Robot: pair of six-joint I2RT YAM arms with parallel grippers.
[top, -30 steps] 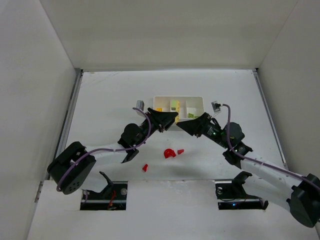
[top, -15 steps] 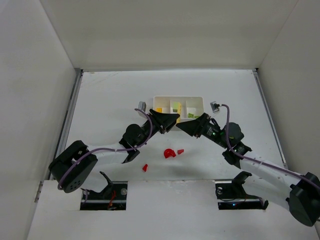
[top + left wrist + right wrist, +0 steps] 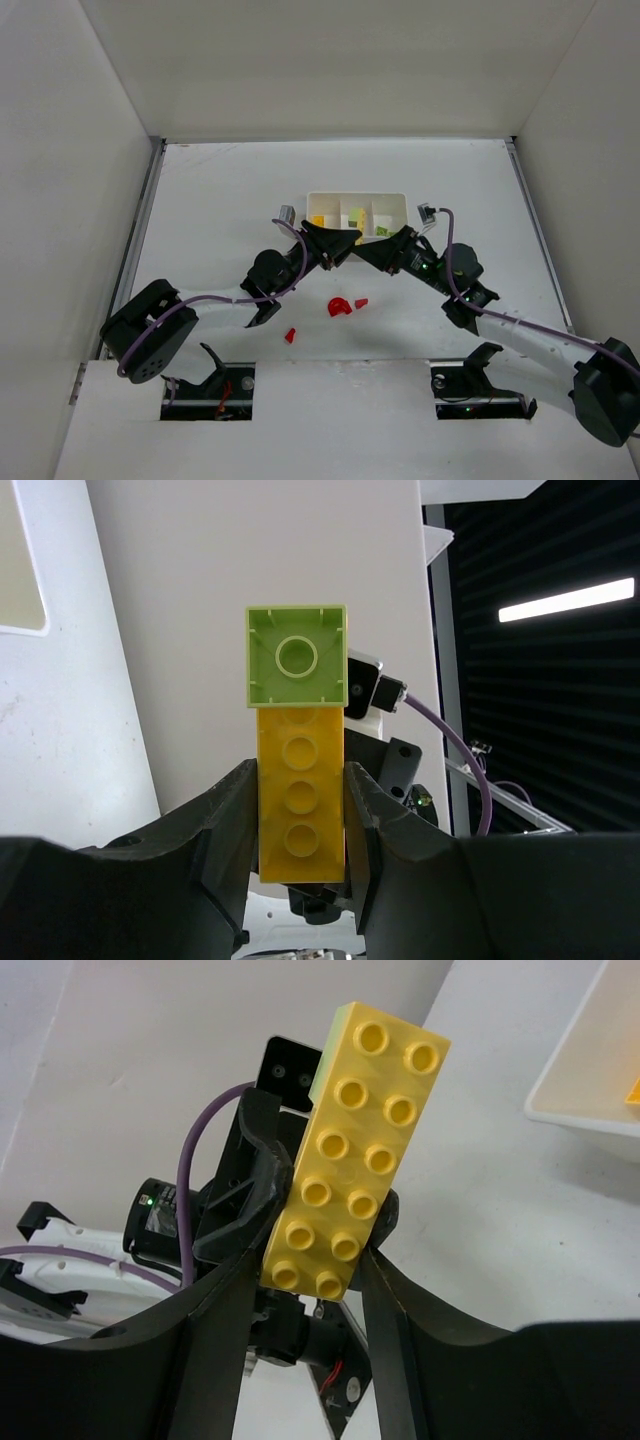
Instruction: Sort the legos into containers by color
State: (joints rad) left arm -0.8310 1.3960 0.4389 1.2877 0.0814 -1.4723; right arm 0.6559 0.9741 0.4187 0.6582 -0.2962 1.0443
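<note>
The yellow brick is held by both my grippers, so next my left gripper opens and grabs the pale green brick (image 3: 297, 657) on its far end to pull it off.
A long yellow brick (image 3: 300, 790) with a pale green brick (image 3: 296, 657) stuck on its far end hangs above the table, just in front of the white tray (image 3: 357, 196). My left gripper (image 3: 300, 770) is shut on the yellow brick's sides. From the other side, my right gripper (image 3: 312, 1260) has both fingers pressed on the yellow brick (image 3: 350, 1160) at its lower end. In the top view, left gripper (image 3: 340, 243) and right gripper (image 3: 368, 248) meet tip to tip. A red half-disc (image 3: 339, 307) and two red wedges (image 3: 361, 302) (image 3: 290, 335) lie on the table.
The tray's three compartments hold a yellow-orange piece (image 3: 317, 219) on the left, nothing in the middle and a green piece (image 3: 383, 232) on the right. A tray corner (image 3: 590, 1070) shows in the right wrist view. White walls enclose the table.
My right gripper's jaws have closed in onto the yellow brick. My left gripper has drifted slightly toward the right. The red pieces have not moved.
</note>
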